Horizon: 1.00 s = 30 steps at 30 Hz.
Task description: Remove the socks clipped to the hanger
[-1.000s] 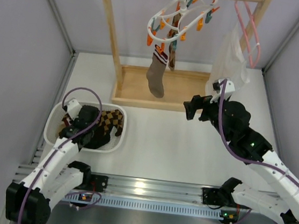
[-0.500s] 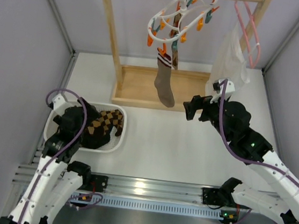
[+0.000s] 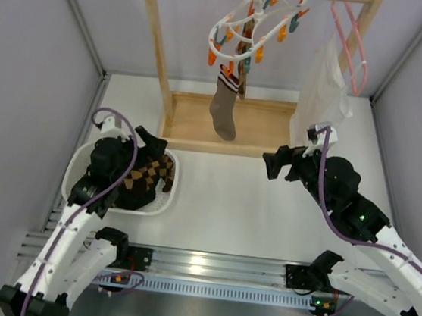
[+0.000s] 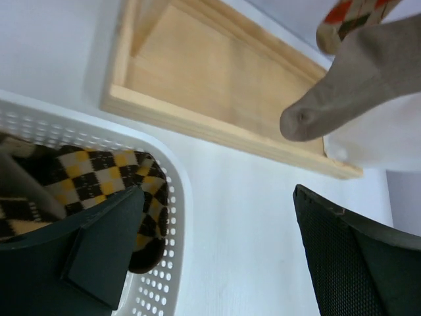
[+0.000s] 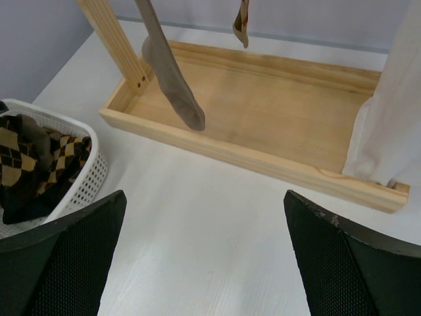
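The fingers of my left gripper should close on the hanging toe (image 3: pixel 226 131) (image 4: pixel 304 120) of the grey-brown sock, well below the sock's striped cuff.
The white ring hanger (image 3: pixel 250 27) with orange and teal pins hangs from the wooden rail. A grey-brown sock (image 3: pixel 222 113) with a striped cuff dangles from it, and a patterned sock (image 3: pixel 244 55) hangs behind. In the wrist views the grey-brown sock's toe (image 4: pixel 355 92) (image 5: pixel 174 85) hangs over the wooden base. Argyle socks (image 3: pixel 148 177) (image 4: pixel 99 171) lie in the white basket (image 3: pixel 79 160). My left gripper (image 3: pixel 148 143) (image 4: pixel 217 197) is open and empty above the basket's right rim. In front of the rack base, my right gripper (image 3: pixel 275 165) (image 5: pixel 204 197) stands open over bare table.
The rack's wooden base tray (image 3: pixel 253 125) (image 5: pixel 263 112) lies behind both grippers. A white translucent garment (image 3: pixel 324 87) (image 5: pixel 388 118) hangs on a pink hanger (image 3: pixel 350 37) at the right. Grey walls close in both sides.
My left gripper has opened and risen from inside the basket toward its rack-side rim. The hanging grey-brown sock swung right and back. My right arm shifted slightly right and nearer.
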Available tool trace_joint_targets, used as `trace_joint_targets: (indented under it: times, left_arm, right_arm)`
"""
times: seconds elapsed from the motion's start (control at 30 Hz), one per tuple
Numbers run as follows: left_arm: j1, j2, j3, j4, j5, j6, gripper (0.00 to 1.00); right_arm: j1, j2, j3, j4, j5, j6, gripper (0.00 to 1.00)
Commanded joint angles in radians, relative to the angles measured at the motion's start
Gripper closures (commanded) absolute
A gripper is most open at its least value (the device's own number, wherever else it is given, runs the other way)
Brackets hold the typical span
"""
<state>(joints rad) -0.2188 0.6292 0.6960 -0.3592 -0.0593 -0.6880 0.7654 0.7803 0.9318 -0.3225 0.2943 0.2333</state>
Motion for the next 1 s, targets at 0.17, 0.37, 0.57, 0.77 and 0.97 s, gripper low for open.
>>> trace_joint_targets:
  times: [0.17,0.37,0.57,0.77,0.97]
  left_arm:
    - [-0.414,0.297,0.12,0.255,-0.267,0.106,0.02]
    - [-0.754,0.565,0.335,0.218,-0.749,0.137,0.02]
    - [-0.811,0.852,0.543,0.215,-0.875,0.162,0.02]
    - [-0.809,1.082,0.717,0.216,-1.006,0.234,0.02]
    - [-0.801,1.234,0.838,0.218,-1.149,0.281,0.03]
  right_arm:
    - [-0.009,-0.058,-0.054,0.014,0.025,0.021,0.01]
    - [-0.009,-0.116,-0.09,-0.015,0.031,0.046,0.0]
    - [-0.009,-0.162,-0.087,-0.061,0.032,0.046,0.01]
    - [-0.009,-0.185,-0.109,-0.069,0.031,0.05,0.0]
    - [-0.009,-0.205,-0.117,-0.079,0.029,0.035,0.0]
